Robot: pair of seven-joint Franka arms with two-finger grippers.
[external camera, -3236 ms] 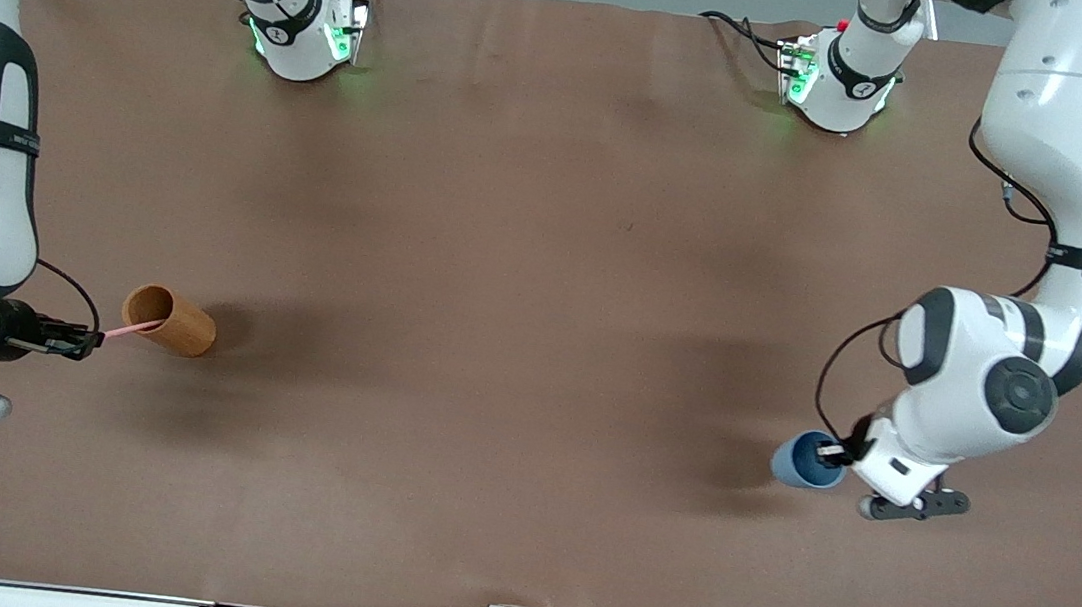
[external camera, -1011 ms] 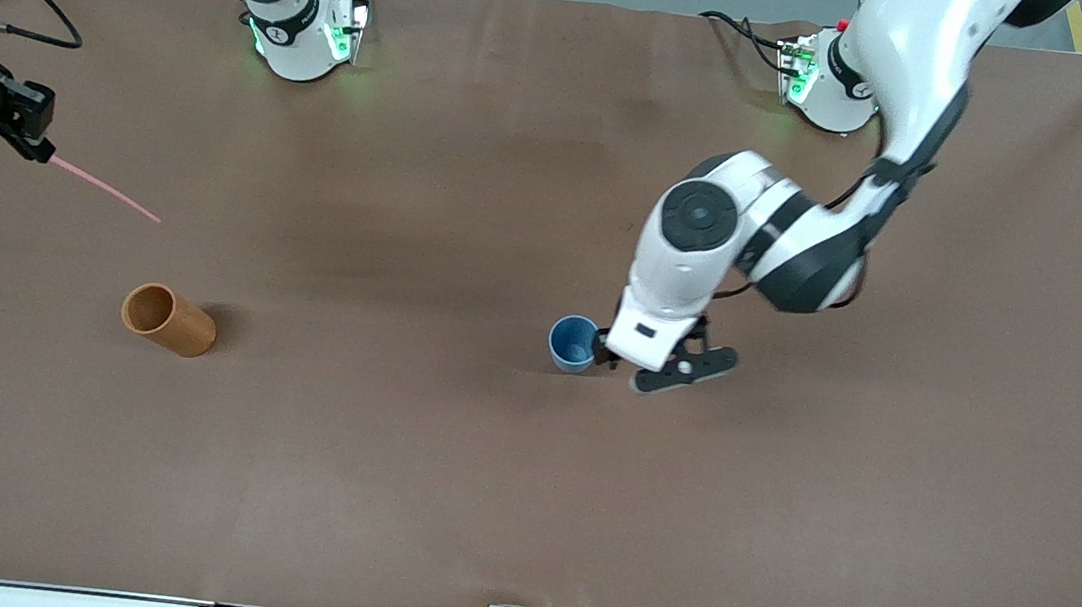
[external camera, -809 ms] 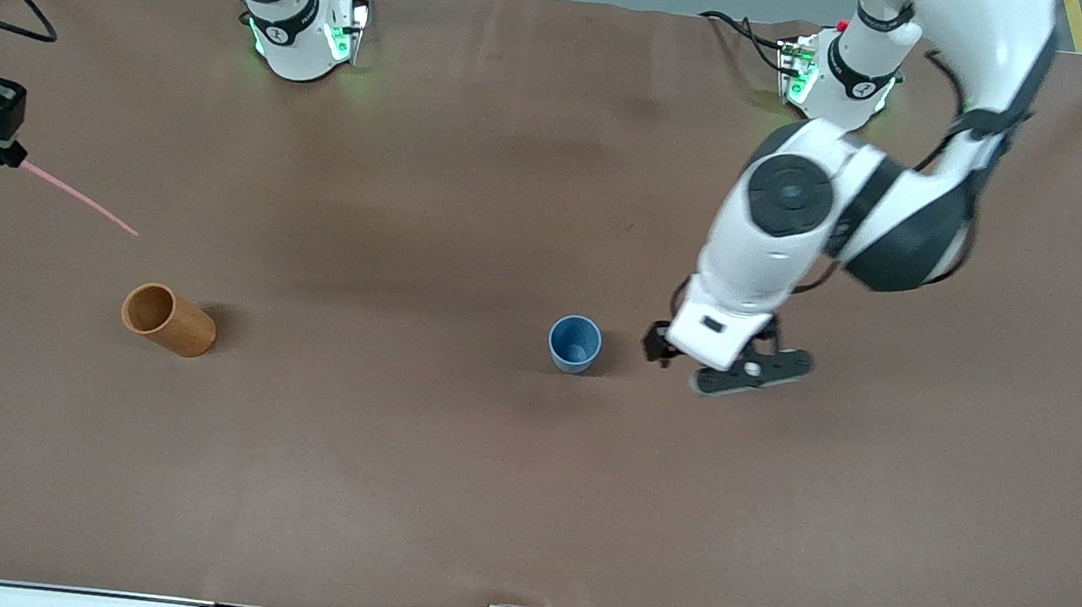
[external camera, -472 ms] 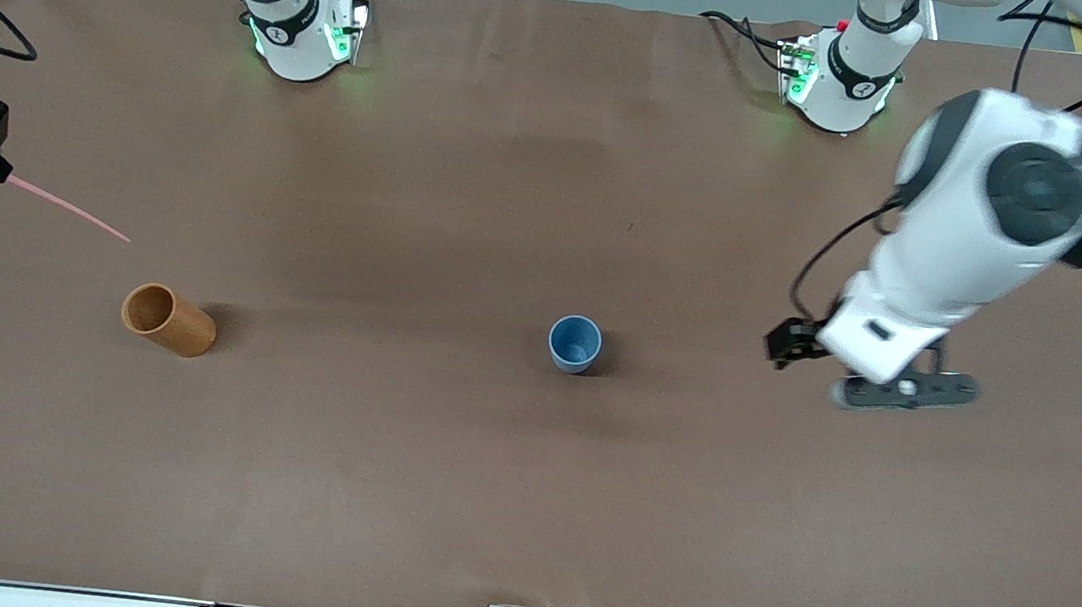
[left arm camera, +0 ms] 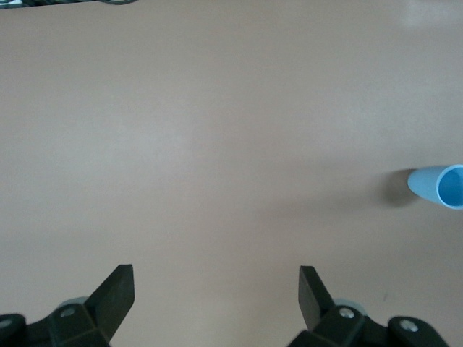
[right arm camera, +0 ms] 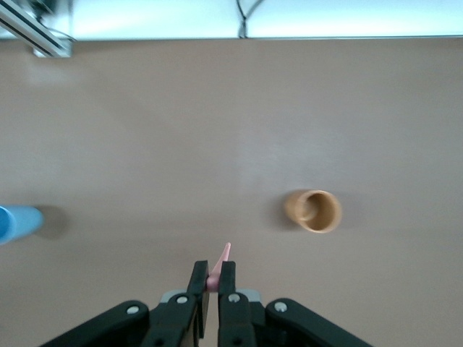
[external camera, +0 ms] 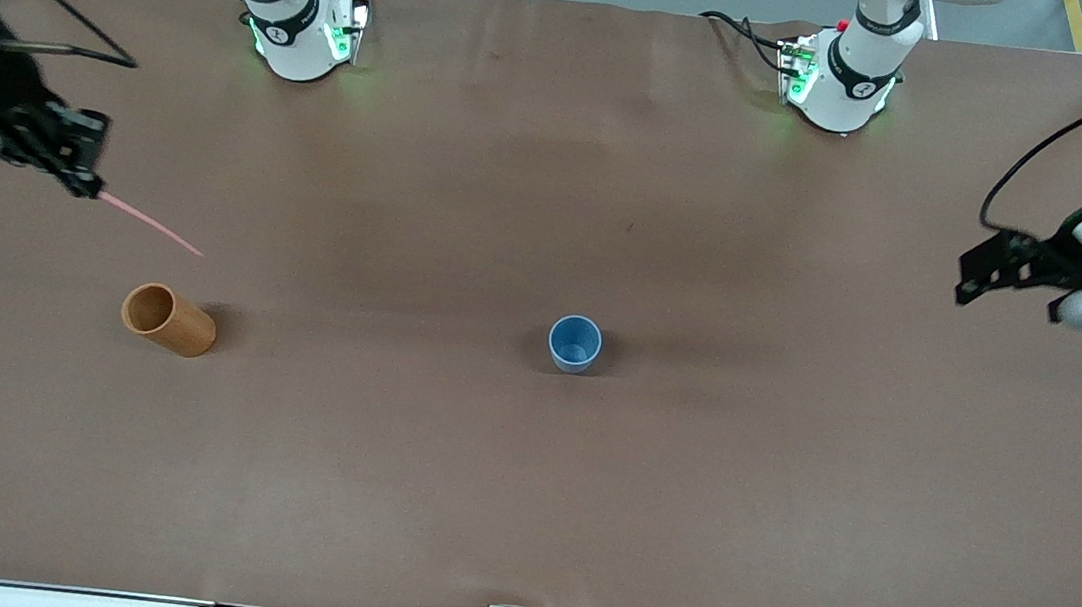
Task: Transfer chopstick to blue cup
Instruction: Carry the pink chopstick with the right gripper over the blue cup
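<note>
The robot's right gripper will release the chopstick upright inside the blue cup [external camera: 573, 353] [right arm camera: 7, 223] near the middle of the table.
The pale pink chopstick [external camera: 149, 222] is held up in the air at one end by my right gripper [external camera: 89, 187], which is shut on it over the table toward the right arm's end; its free tip slants down toward the orange-brown cup. In the right wrist view the chopstick [right arm camera: 223, 260] pokes out between the shut fingers. The blue cup [external camera: 575, 343] stands upright near the table's middle, and it shows in the left wrist view too, blue cup [left arm camera: 440, 187]. My left gripper [external camera: 967, 284] hangs open and holds nothing over the left arm's end of the table; open too in its wrist view, left gripper [left arm camera: 215, 282].
An orange-brown cylindrical cup [external camera: 167, 319] stands toward the right arm's end, nearer to the front camera than the chopstick's tip; it also shows as the orange-brown cup [right arm camera: 314, 210]. The brown table cover [external camera: 521, 493] is bare around both cups.
My left arm has let go of the blue cup at the table's middle and swung away to its own end. My right gripper has carried the chopstick up and back toward its arm's base.
</note>
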